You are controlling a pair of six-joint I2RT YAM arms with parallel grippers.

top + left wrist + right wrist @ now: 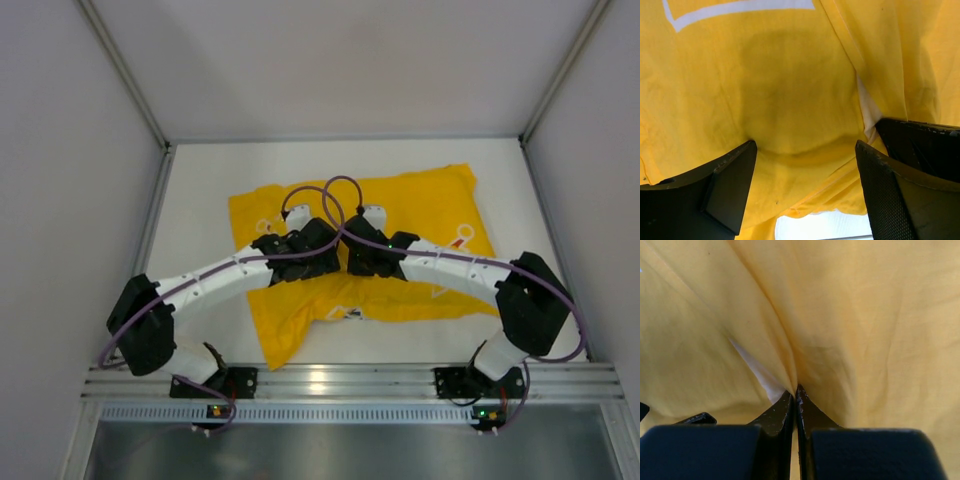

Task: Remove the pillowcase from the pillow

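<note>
The pillowcase's opening is only a narrow slit beside my right gripper. My left gripper should pinch the cloth (787, 150) across from it and pull the slit wide.
The yellow pillowcase (420, 215) with white prints lies across the middle of the white table. Both grippers meet over its centre. My left gripper (325, 250) is open, its jaws wide apart and pressed down on the yellow cloth (790, 100) near a hemmed edge. My right gripper (352, 255) is shut on a pinched fold of the pillowcase (850, 330), with cloth running between the closed fingertips (807, 412). A sliver of white shows under the fold in the right wrist view.
The table (200, 200) is boxed in by white walls at the left, right and back. A metal rail (340, 382) with the arm bases runs along the near edge. Purple cables loop above the two wrists.
</note>
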